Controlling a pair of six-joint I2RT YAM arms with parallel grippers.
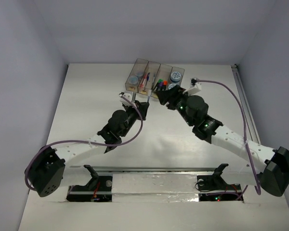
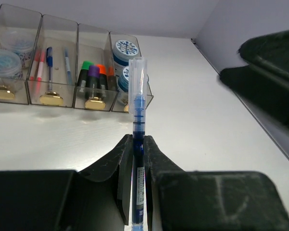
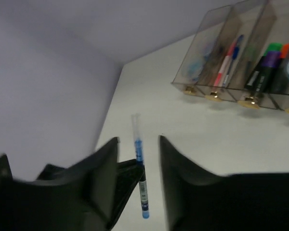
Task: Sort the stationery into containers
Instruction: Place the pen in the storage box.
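The robot's left gripper should release the thin blue pen in the pen bin (image 1: 151,81) (image 2: 64,74), along the side closest to the highlighters.
My left gripper (image 2: 138,144) is shut on a thin blue pen (image 2: 138,106) with a clear cap, held pointing toward the containers (image 2: 58,29). In the top view the left gripper (image 1: 136,102) is just in front of the bins (image 1: 141,61). My right gripper (image 3: 138,142) is open; the pen (image 3: 139,159) shows in the gap between its fingers, touching neither. The row of four bins (image 3: 216,29) holds small lidded tubs (image 2: 5,60), pink and blue pens (image 2: 43,62), highlighters (image 2: 94,77) and more tubs (image 2: 125,48).
The right gripper (image 1: 167,97) is close to the right of the left one, in front of the bins' right end. White walls enclose the table at the back and sides. A metal rail (image 1: 154,168) runs along the near edge by the arm bases.
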